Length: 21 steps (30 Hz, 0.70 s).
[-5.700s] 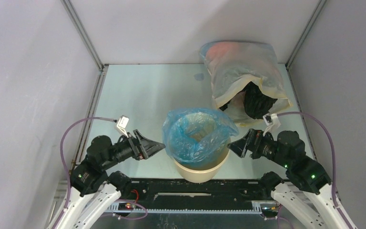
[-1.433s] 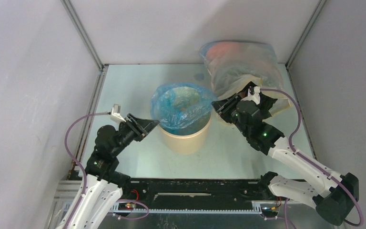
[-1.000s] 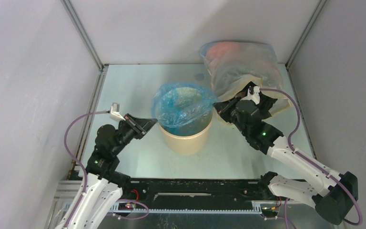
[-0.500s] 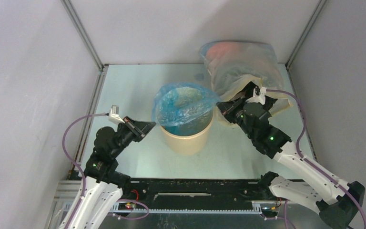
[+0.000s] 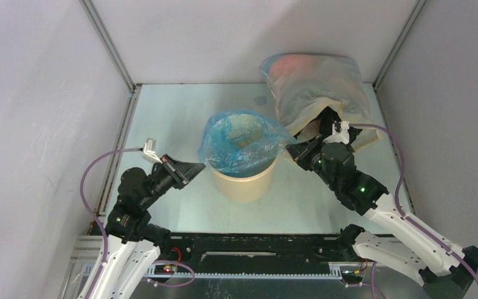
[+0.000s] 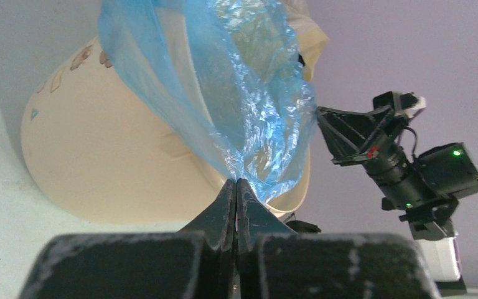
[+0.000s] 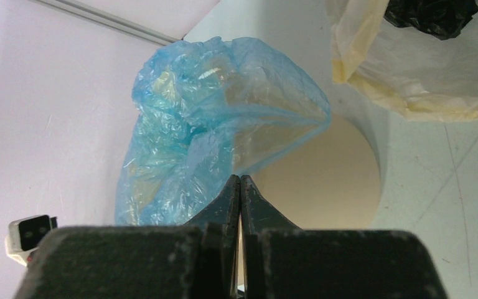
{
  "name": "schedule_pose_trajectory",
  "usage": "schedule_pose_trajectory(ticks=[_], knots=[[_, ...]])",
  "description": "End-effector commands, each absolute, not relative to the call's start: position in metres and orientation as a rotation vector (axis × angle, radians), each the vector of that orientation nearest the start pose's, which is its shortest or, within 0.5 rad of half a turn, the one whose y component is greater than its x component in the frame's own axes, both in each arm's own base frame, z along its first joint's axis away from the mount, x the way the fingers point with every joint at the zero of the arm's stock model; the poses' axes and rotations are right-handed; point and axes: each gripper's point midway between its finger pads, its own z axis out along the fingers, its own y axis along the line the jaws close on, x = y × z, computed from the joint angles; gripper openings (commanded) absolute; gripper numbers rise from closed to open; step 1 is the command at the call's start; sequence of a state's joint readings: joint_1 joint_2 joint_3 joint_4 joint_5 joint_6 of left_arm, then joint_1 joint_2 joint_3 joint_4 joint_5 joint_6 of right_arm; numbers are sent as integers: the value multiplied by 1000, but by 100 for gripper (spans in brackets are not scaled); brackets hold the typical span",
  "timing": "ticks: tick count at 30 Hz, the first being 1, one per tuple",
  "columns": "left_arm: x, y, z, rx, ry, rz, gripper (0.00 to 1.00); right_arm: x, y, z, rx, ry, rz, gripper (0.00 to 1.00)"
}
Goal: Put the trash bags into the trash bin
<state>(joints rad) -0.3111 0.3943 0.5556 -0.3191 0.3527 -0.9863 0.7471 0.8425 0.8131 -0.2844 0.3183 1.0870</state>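
The trash bin's near rim shows below the blue trash bag, so my right gripper will retake the bag's edge closer in and pull [image 5: 278, 146] it down.
The tan trash bin [image 5: 246, 184] stands mid-table with a light-blue trash bag [image 5: 239, 141] draped in and over its mouth. My left gripper [image 5: 200, 166] is at the bin's left rim, shut on the bag's left edge. My right gripper [image 5: 290, 149] is at the right rim, shut on the bag's right edge, and the film is pulled taut between them. In the left wrist view the gripper [image 6: 236, 182] pinches blue film [image 6: 249, 106] beside the bin wall [image 6: 99, 162]. In the right wrist view the gripper [image 7: 241, 177] pinches the bag [image 7: 187, 143] beside the bin's outer wall.
A large cloudy clear-and-beige sack [image 5: 314, 87] lies at the back right, close behind my right arm, with something black [image 5: 330, 121] in its opening. Enclosure walls stand on three sides. A black rail [image 5: 255, 249] runs along the near edge.
My left gripper has shut on the bag's left edge. My right arm has moved toward the far side, and its gripper has shut on the bag's right edge.
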Motion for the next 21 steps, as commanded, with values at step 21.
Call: schedule_pose_trajectory(ticks=[21], knots=[[140, -189, 258, -40, 1941, -1472, 0, 233, 200, 225, 476, 2002, 889, 0]])
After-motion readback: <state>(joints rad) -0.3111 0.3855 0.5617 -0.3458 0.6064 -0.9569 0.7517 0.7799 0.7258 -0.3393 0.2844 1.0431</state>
